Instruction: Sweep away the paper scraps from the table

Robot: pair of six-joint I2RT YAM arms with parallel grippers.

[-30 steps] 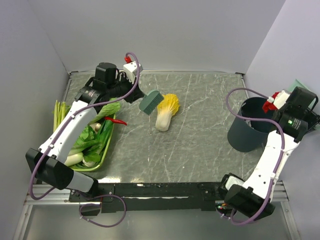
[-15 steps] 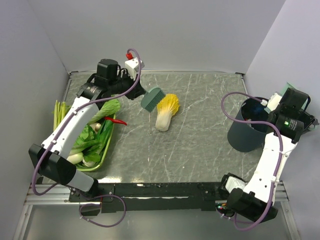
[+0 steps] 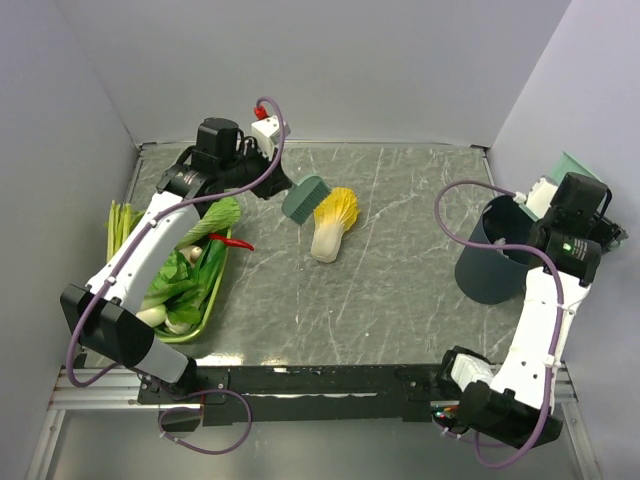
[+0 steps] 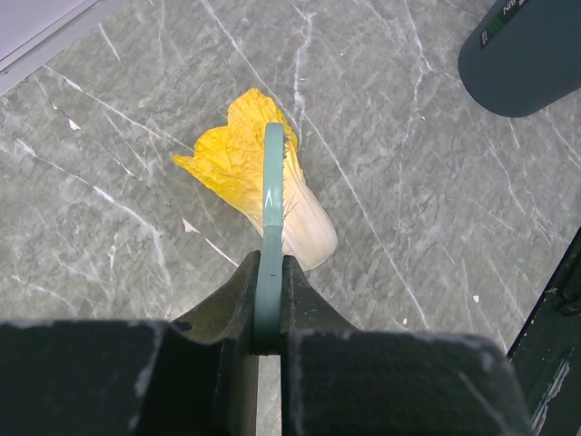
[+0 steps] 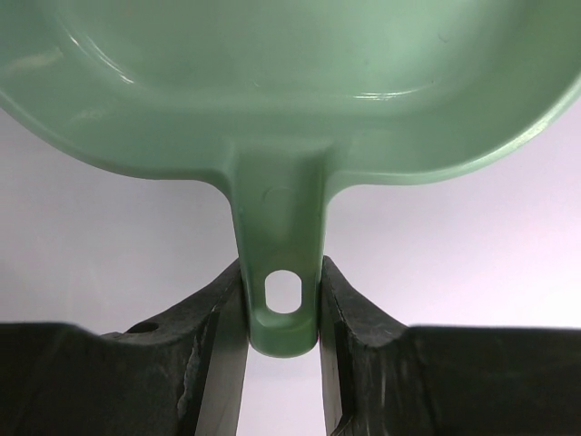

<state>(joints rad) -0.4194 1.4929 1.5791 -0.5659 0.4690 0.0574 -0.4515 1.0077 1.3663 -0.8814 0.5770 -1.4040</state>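
Next, my left gripper puts down the green brush and lets go of it on the table [image 3: 288, 262] between the white base of the cabbage and the red chili.
No paper scraps show on the marble table [image 3: 400, 270] in any view. My left gripper [image 4: 269, 272] is shut on the thin teal handle of a green brush [image 3: 305, 198], which hangs over the table just left of the yellow-white napa cabbage [image 3: 333, 222]. In the left wrist view the brush [image 4: 272, 173] runs straight out from the jaws across the cabbage [image 4: 231, 168]. My right gripper [image 5: 281, 300] is shut on the handle of a pale green dustpan [image 5: 272, 73], held high by the right wall with its pan [image 3: 572, 163] above the dark bin [image 3: 493, 265].
A green tray [image 3: 205, 318] of leafy vegetables sits at the left edge of the table, with a red chili [image 3: 230, 240] on its rim. The dark bin [image 4: 526, 54] stands at the right side. Walls close in on the left, the back and the right.
The right wrist has turned and drawn a little to the left with the dustpan. The left arm has carried the brush slightly farther back. Both grips are unchanged.
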